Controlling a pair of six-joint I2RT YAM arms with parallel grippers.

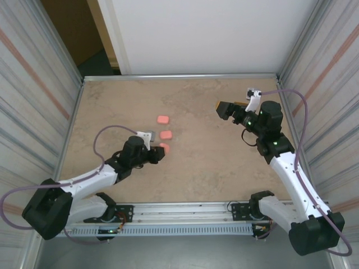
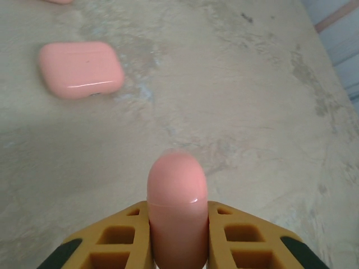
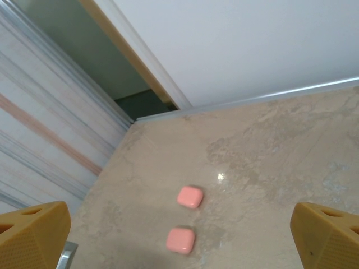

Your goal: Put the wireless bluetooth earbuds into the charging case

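The pink charging case, now held low over the table, will be put down by my left gripper on the table [image 1: 171, 154] [image 2: 139, 190] just in front of the nearer loose case.
A pink charging case [image 2: 177, 179] with its lid down stands on edge between the yellow fingers [image 2: 120, 235] of my left gripper [image 2: 177, 216], which is shut on it. From above, that case [image 1: 165, 147] sits low over the table at the tip of my left gripper [image 1: 159, 152]. Two more pink cases [image 1: 162, 119] [image 1: 165, 135] lie flat just beyond it. My right gripper [image 1: 224, 109] hangs open above the table's right half, with nothing between its fingers [image 3: 39, 232]. The earbuds are out of view.
The nearer loose case [image 2: 80, 69] lies straight behind the held one. Both loose cases [image 3: 190, 197] [image 3: 180, 240] lie on the table well to the left of the right wrist. Metal walls [image 1: 67, 106] fence the table [image 1: 213, 162] on the left, right and back.
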